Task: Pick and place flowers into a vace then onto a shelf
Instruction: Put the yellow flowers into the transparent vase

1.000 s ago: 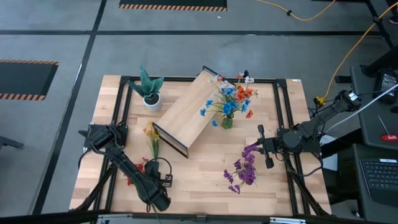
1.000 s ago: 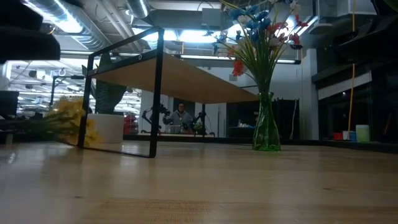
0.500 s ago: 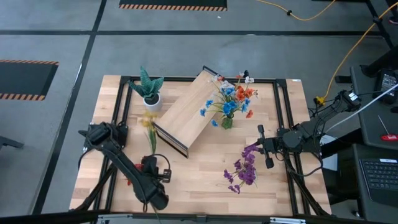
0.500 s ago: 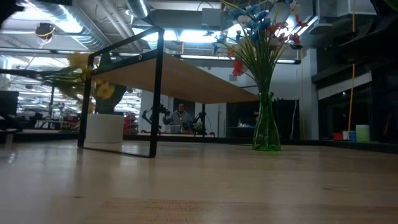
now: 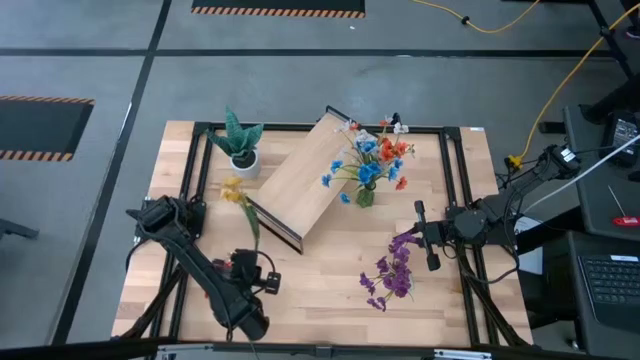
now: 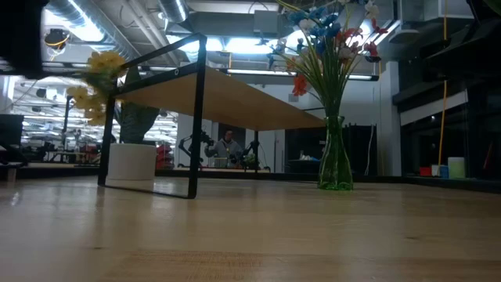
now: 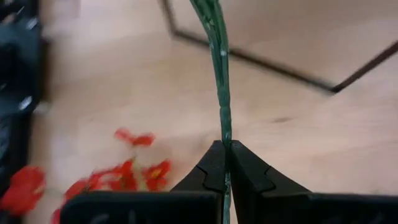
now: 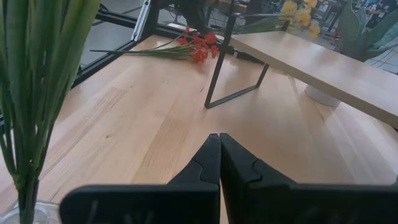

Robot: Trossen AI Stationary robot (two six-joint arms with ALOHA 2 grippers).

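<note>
I will use my left gripper to put the yellow sprig down on the bare wood (image 5: 281,273) (image 7: 288,157) between the red sprig and the purple sprig.
My left gripper (image 5: 250,260), near the table's front left, is shut on a yellow flower sprig (image 5: 240,205). Its blossoms (image 6: 98,82) hang in the air beside the shelf's (image 5: 300,178) near-left corner. A red sprig (image 7: 118,177) lies flat on the table below that gripper. The green vase (image 5: 366,195) stands on the table by the shelf's right side, holding blue, orange and white flowers (image 6: 329,39). A purple sprig (image 5: 393,270) stands in a clear vase toward the front right. My right gripper (image 5: 418,235) waits shut at the right, pointing left across the table. My left gripper pinches the yellow sprig's thin green stem (image 7: 224,134), near its lower end, between its two fingertips (image 7: 211,168). The fingers slant down from the table's near side, and the stem runs on ahead roughly in line with them. The sprig is lifted clear, blossom end higher and toward the far edge.
A spiky green plant in a white pot (image 5: 241,150) stands at the far left, just behind the shelf's left end. A black frame (image 5: 200,130) runs around the tabletop. Bare wood lies between the shelf's near side and the purple sprig.
My left gripper has risen and tipped up, still shut on the stem. The yellow sprig, which lay on the table, is now lifted clear. Its blossom end has swung up and toward the far edge, to about the height of the shelf board.
</note>
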